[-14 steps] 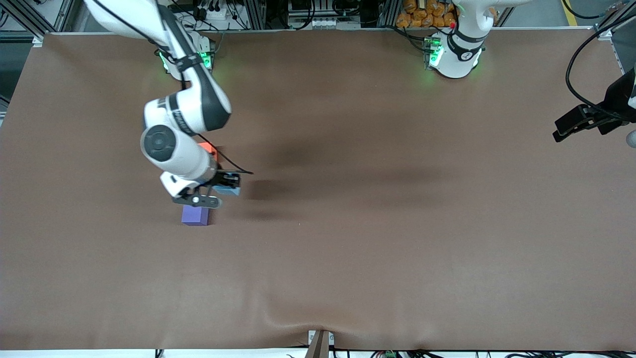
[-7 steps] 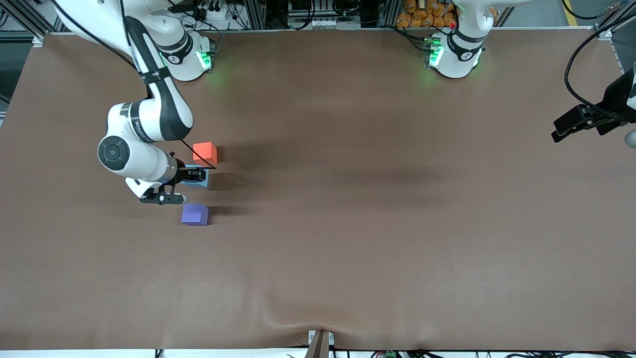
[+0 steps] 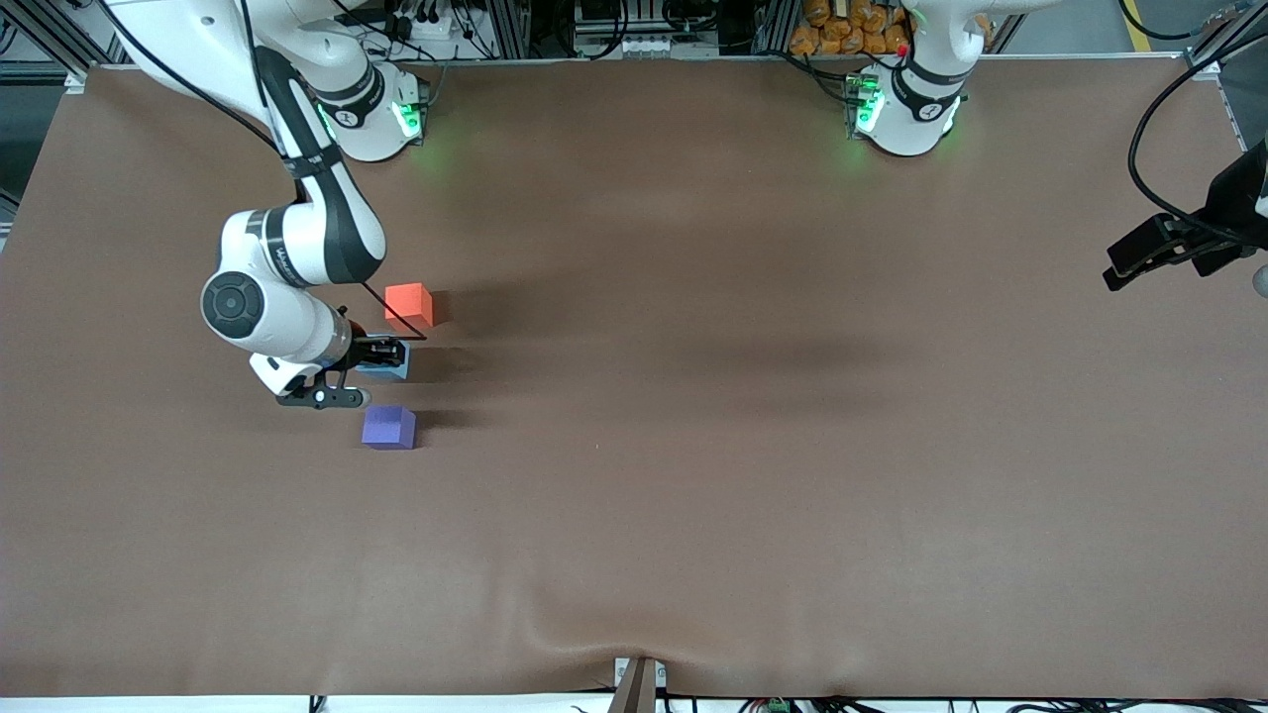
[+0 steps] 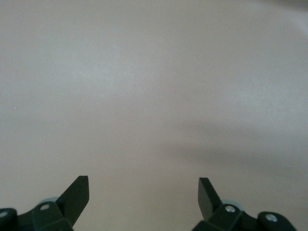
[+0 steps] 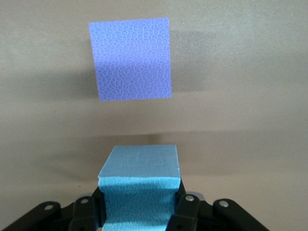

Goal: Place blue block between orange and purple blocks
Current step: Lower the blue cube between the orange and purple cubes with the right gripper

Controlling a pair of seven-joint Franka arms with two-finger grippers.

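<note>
Next, I let go of the blue block with my right gripper on the brown cloth midway [image 3: 406,367] [image 5: 120,180] between the orange and purple blocks.
The blue block [image 3: 393,369] is a sky-blue cube gripped between the fingers of my right gripper [image 3: 386,355], low over the table. It sits in the gap between the orange block [image 3: 408,302] and the purple block [image 3: 388,427], touching neither. In the right wrist view the blue block [image 5: 139,185] is pinched in my right gripper [image 5: 139,214], with the purple block [image 5: 131,58] ahead of it. My left gripper [image 3: 1124,265] waits open and empty at the left arm's end of the table; in its wrist view the gripper [image 4: 143,192] is over bare cloth.
A brown cloth [image 3: 693,446] covers the table, with a ripple at its near edge. Both arm bases stand along the table's back edge.
My right gripper carried the blue block sideways into the gap between the orange and purple blocks. Over the last half second it barely shifted. The left arm has not moved.
</note>
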